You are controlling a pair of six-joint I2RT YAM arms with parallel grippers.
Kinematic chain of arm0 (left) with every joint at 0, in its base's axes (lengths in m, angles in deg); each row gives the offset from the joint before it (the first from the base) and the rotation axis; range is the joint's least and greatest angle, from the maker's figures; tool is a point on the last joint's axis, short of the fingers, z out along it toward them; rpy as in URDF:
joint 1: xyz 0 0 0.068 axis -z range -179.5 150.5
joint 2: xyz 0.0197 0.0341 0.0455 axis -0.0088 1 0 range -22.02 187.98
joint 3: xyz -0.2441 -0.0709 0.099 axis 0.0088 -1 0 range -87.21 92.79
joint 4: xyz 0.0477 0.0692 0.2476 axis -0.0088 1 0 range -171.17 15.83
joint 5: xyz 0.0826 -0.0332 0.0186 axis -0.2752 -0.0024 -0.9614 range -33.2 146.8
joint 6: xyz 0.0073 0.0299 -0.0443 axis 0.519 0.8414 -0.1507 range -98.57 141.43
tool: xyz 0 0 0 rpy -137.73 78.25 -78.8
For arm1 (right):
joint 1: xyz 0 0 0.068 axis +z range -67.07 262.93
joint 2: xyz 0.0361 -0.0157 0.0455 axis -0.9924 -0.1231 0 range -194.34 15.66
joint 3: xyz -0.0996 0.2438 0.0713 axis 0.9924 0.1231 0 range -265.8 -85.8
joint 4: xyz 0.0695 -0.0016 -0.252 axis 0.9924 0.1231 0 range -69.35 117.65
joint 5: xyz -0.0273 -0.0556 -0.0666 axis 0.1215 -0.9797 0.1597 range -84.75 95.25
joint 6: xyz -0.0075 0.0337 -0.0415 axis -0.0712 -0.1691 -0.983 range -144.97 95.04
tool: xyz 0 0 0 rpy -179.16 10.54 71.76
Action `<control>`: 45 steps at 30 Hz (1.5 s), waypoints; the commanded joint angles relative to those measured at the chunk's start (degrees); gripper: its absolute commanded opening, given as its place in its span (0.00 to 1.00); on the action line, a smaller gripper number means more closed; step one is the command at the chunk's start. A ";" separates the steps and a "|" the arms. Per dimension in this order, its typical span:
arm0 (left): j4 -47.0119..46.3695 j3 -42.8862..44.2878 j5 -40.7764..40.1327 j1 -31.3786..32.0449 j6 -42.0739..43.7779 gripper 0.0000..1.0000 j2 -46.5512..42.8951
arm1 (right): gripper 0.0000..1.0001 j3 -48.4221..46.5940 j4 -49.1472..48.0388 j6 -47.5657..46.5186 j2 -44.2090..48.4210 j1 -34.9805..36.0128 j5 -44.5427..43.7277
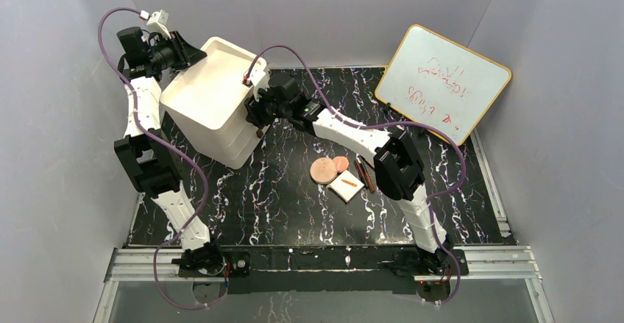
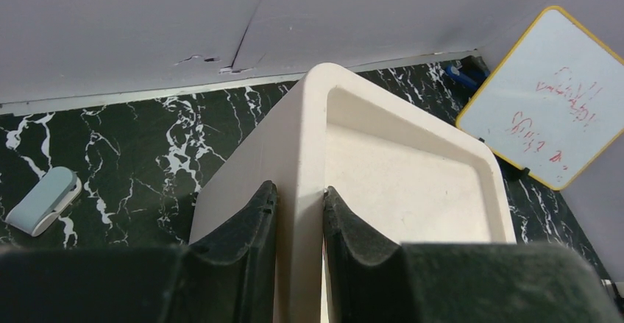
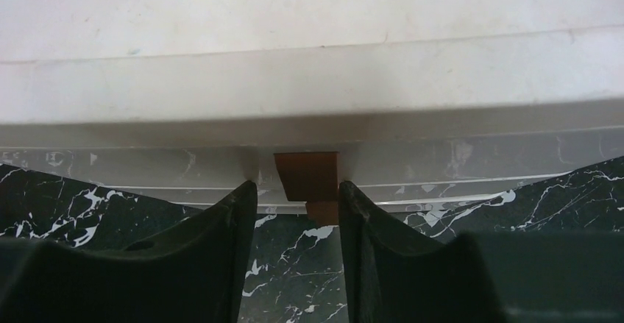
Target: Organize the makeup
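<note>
The upper drawer's brown knob is off-center in my right gripper's fingers, so that gripper should open wide, back off and close on the knob's middle (image 3: 307, 176) before it pulls.
The makeup lies mid-table: a large pinkish-tan disc (image 1: 322, 169), a smaller red disc (image 1: 341, 163), a white square pad (image 1: 346, 186) with an orange mark, and thin brown and red sticks (image 1: 365, 174). No gripper touches any of it. My left gripper (image 1: 193, 52) is shut on the top rim of the cream drawer box (image 1: 213, 95); in the left wrist view the gripper (image 2: 300, 194) pinches the box wall (image 2: 397, 168). My right gripper (image 3: 296, 187) straddles a brown drawer knob (image 3: 307, 176) on the box front (image 3: 294, 80). Its right finger touches the knob and a gap stays on the left.
A yellow-framed whiteboard (image 1: 441, 80) leans at the back right and also shows in the left wrist view (image 2: 552, 95). A light blue clip (image 2: 40, 201) lies on the black marble table left of the box. Grey walls enclose the table.
</note>
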 commanded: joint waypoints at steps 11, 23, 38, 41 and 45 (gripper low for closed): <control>-0.34 8.90 13.75 2.29 -7.28 0.00 1.41 | 0.19 -1.22 -7.41 -4.11 2.23 0.23 -2.56; 11.21 14.32 7.33 2.73 -0.50 0.00 5.17 | 0.76 -0.59 -6.74 -5.06 4.77 -0.22 -3.02; 17.67 16.83 3.63 3.91 3.95 0.00 7.60 | 0.84 -1.25 -6.09 -4.68 7.19 -0.23 -3.58; 18.76 17.52 2.85 4.12 4.65 0.00 7.85 | 0.83 -4.95 -4.44 -5.76 4.19 -0.22 -4.17; 19.44 17.97 2.09 4.22 4.98 0.00 7.97 | 0.84 -6.87 -1.50 -5.56 1.75 -0.28 -3.21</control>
